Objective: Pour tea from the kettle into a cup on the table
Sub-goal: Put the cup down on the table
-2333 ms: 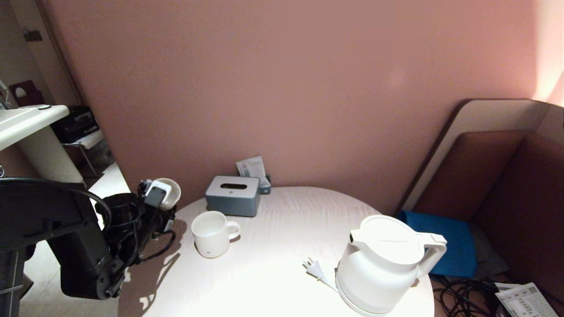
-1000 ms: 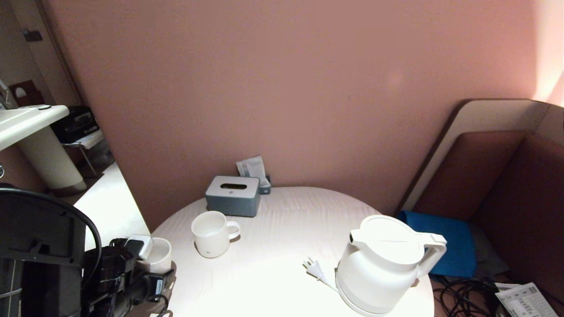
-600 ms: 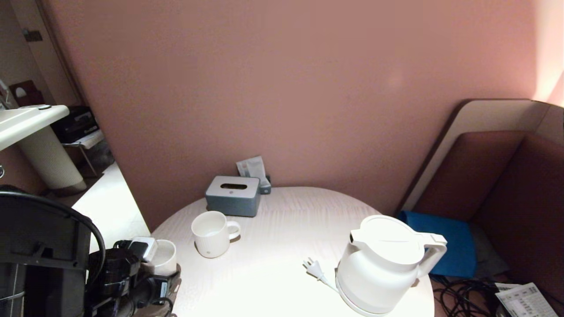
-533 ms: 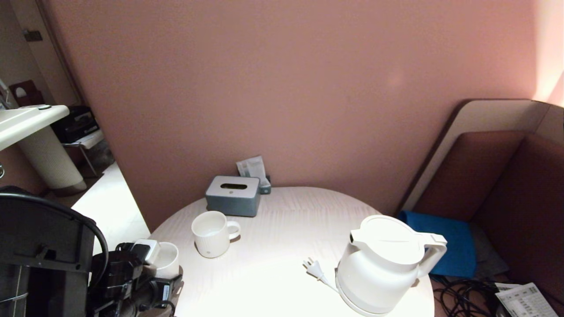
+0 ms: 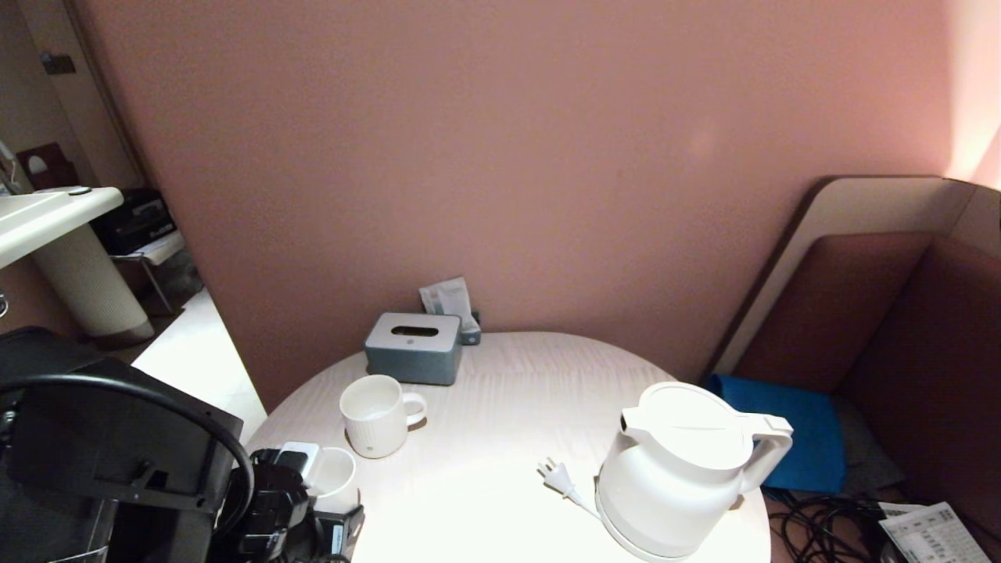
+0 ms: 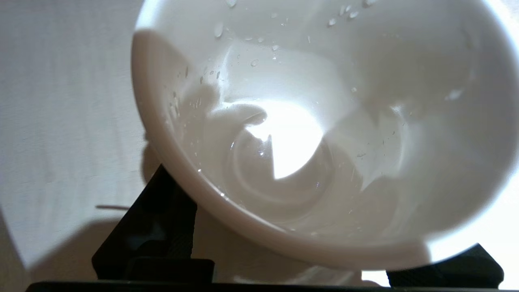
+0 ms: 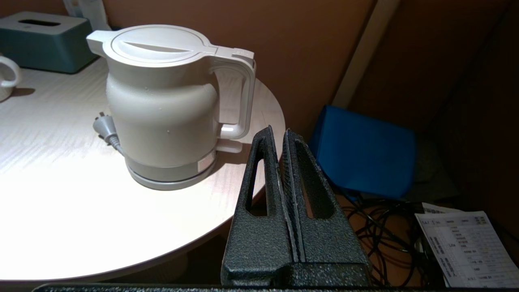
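Observation:
Next, I release the small white cup from my left gripper on the tabletop (image 5: 354, 527) in front of the white ribbed mug.
The small white handleless cup (image 5: 334, 471) is upright over the table's (image 5: 485, 508) near left edge, with my left gripper (image 5: 331, 494) shut on it. In the left wrist view the cup (image 6: 308, 121) fills the picture; droplets cling to its inside, and black fingers (image 6: 156, 227) flank it. I cannot tell whether it rests on the tabletop. The white kettle (image 5: 676, 469) stands on its base at the near right, handle pointing right. My right gripper (image 7: 278, 134) is shut and empty, just off the table's right edge, in front of the kettle's (image 7: 162, 101) handle.
A white ribbed mug (image 5: 377, 414) with a handle stands just behind the cup. A grey tissue box (image 5: 414, 348) sits at the back. The kettle's plug (image 5: 554, 473) lies left of its base. A blue cushion (image 5: 790, 438) and cables (image 7: 389, 235) lie beyond the right edge.
My left gripper has brought the cup down from beyond the table's left edge and rightward, over the near left of the tabletop. Kettle, mug and right arm have not moved.

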{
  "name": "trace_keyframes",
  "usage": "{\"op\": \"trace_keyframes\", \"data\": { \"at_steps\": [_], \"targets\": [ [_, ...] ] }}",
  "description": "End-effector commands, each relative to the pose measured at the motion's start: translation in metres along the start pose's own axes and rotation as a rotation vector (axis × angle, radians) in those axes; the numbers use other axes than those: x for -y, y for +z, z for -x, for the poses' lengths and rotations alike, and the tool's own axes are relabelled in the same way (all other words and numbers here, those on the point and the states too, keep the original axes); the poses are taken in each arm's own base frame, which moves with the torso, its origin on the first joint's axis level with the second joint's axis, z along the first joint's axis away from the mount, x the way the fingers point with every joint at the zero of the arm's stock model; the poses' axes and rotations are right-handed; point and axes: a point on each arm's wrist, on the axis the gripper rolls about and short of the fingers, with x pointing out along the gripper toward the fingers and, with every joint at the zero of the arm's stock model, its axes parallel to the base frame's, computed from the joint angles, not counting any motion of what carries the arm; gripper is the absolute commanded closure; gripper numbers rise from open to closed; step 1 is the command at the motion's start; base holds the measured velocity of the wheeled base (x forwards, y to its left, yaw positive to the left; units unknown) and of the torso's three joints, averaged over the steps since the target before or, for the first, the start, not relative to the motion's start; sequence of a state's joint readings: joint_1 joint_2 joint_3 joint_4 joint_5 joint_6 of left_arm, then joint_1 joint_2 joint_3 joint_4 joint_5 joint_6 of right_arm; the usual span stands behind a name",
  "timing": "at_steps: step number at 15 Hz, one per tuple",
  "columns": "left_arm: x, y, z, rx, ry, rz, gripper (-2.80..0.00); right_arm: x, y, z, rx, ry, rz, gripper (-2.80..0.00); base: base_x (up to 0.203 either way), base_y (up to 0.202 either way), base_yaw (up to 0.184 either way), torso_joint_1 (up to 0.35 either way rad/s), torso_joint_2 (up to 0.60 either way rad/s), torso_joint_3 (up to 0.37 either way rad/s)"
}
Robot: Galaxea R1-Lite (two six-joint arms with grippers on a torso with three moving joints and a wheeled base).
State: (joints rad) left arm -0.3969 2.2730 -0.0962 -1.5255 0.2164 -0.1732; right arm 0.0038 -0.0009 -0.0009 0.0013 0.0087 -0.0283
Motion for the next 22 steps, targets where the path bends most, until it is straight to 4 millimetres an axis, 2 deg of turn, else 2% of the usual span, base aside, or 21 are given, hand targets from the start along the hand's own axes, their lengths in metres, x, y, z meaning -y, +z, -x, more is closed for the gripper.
{"op": "trace_keyframes", "data": {
  "at_steps": [1, 6, 16, 17, 18, 22],
  "targets": [
    [0.013, 0.003, -0.003, 0.045, -0.041, -0.012, 0.00, 0.000, 0.000, 0.000, -0.001, 0.001, 0.001, 0.00, 0.000, 0.000, 0.000, 0.000, 0.00, 0.000],
    [0.026, -0.006, 0.000, 0.029, -0.030, -0.011, 0.00, 0.000, 0.000, 0.000, 0.000, 0.001, 0.001, 0.00, 0.000, 0.000, 0.000, 0.000, 0.00, 0.000],
    [0.027, -0.010, -0.002, 0.019, -0.008, 0.013, 0.00, 0.000, 0.000, 0.000, -0.002, 0.001, 0.001, 0.00, 0.000, 0.000, 0.000, 0.000, 0.00, 0.000],
    [0.027, -0.010, -0.001, 0.016, -0.008, 0.010, -0.46, 0.000, 0.000, 0.000, 0.000, 0.001, 0.001, 0.00, 0.000, 0.000, 0.000, 0.000, 0.00, 0.000],
    [0.027, -0.010, -0.002, 0.018, -0.009, 0.010, -2.80, 0.000, 0.000, 0.000, 0.000, 0.001, 0.001, 0.00, 0.000, 0.000, 0.000, 0.000, 0.00, 0.000],
    [0.027, -0.007, 0.000, 0.033, -0.013, 0.015, -2.80, 0.000, 0.000, 0.000, -0.002, 0.001, 0.001, 0.00, 0.000, 0.000, 0.000, 0.000, 0.00, 0.000]
  ]
}}
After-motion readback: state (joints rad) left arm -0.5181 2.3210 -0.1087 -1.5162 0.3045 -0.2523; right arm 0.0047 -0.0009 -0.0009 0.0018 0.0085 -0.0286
